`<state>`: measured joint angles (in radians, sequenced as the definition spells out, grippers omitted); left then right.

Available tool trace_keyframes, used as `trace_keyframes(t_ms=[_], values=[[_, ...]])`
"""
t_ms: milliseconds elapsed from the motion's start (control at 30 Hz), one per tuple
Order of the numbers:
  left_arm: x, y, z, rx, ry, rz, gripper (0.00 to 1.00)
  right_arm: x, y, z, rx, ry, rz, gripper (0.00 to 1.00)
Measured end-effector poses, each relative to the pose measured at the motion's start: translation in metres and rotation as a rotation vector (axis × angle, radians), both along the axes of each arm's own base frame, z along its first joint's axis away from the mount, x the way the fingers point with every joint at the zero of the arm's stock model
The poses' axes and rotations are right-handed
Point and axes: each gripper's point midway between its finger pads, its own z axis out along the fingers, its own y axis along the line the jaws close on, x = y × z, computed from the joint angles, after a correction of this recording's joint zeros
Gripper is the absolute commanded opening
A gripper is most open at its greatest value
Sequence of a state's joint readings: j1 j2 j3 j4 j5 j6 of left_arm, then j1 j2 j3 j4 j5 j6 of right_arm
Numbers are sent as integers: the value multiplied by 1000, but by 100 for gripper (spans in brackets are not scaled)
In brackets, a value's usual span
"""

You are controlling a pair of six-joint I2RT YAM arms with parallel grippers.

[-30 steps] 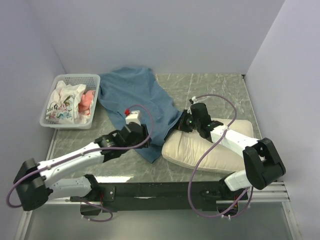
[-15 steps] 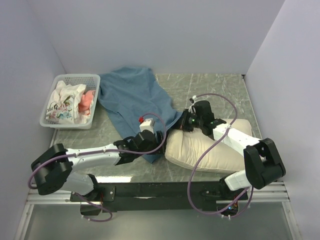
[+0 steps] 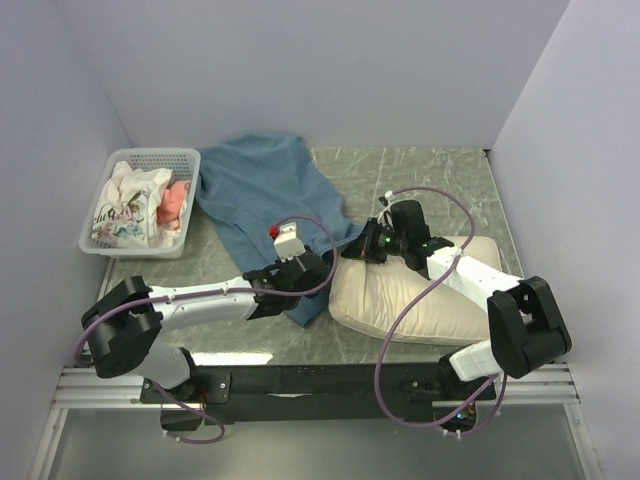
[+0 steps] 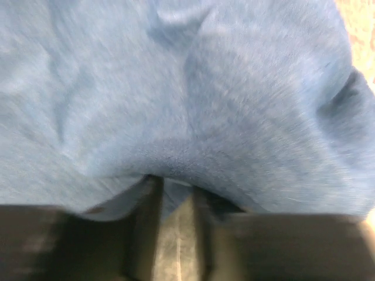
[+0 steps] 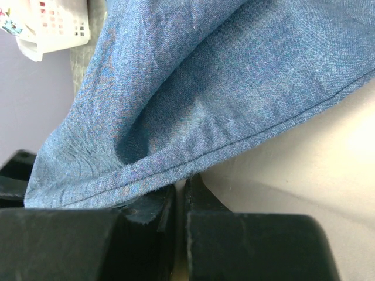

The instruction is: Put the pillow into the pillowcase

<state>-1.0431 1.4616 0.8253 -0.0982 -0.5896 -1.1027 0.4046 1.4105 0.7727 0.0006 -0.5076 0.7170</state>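
Note:
A loose fold of the pillowcase hangs over the fingers of my left gripper, so I will open them and grip the pillowcase's near edge (image 3: 306,317) before covering the end of the pillow.
The blue pillowcase (image 3: 262,190) lies spread from the back of the table towards the middle. Its near edge lies over the left end of the cream pillow (image 3: 425,295), plain face up. My right gripper (image 3: 366,246) is shut on the pillowcase hem at the pillow's left end. In the right wrist view the gripper (image 5: 180,186) pinches the hem of the pillowcase (image 5: 205,88) against the pillow (image 5: 304,164). My left gripper (image 3: 306,276) is at the pillowcase's near corner. In the left wrist view it (image 4: 174,186) is slightly open, with the pillowcase (image 4: 205,88) draped over the tips.
A white basket (image 3: 96,215) with white floral and pink cloths stands at the back left; it also shows in the right wrist view (image 5: 58,26). Walls close in the table on the left, back and right. The marble tabletop (image 3: 430,180) shows behind the pillow.
My left arm has reached to the right, up to the pillowcase's near corner beside the pillow. My right gripper has stayed on the hem, shifting slightly.

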Motion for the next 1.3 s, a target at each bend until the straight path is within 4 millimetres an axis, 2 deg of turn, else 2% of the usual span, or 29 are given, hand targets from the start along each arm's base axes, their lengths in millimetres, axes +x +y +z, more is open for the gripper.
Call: trace_keyframes(t_ms=[100, 167, 267, 300, 367, 533, 567, 600, 667, 767, 967, 1167, 1300], values=[[4, 8, 10, 27, -29, 26, 8, 1, -1, 0, 1, -3, -4, 0], [4, 16, 14, 52, -40, 32, 6, 2, -1, 1, 3, -7, -6, 0], [3, 22, 23, 70, -56, 12, 13, 4, -2, 2, 8, -12, -7, 0], [2, 20, 27, 67, -63, -5, 18, 4, -1, 3, 11, -14, -6, 0], [0, 15, 35, 39, -70, -35, 20, 5, -1, 4, 13, -18, -7, 0], [-22, -1, 32, -1, -29, -84, 37, 5, -1, 5, 15, -22, -5, 0], [-29, -6, 30, -16, -17, -93, 43, 5, -1, 5, 16, -22, -4, 0], [-35, -10, 29, -30, -9, -101, 57, 5, -1, 5, 17, -21, -1, 0], [-46, -16, 22, -63, 4, -116, 74, 4, 0, 5, 21, -19, 6, 0], [-55, -14, 8, -78, 25, -107, 83, 0, -1, 4, 23, -4, 19, 0], [-46, -24, -2, -79, 24, -72, 81, 3, -8, 10, 27, -16, 0, 0], [-27, -38, -6, -82, 17, -53, 86, 8, -18, 19, 35, -43, -20, 0], [-15, -45, -10, -44, 23, -43, 81, 12, -23, 19, 22, -59, -33, 0]])
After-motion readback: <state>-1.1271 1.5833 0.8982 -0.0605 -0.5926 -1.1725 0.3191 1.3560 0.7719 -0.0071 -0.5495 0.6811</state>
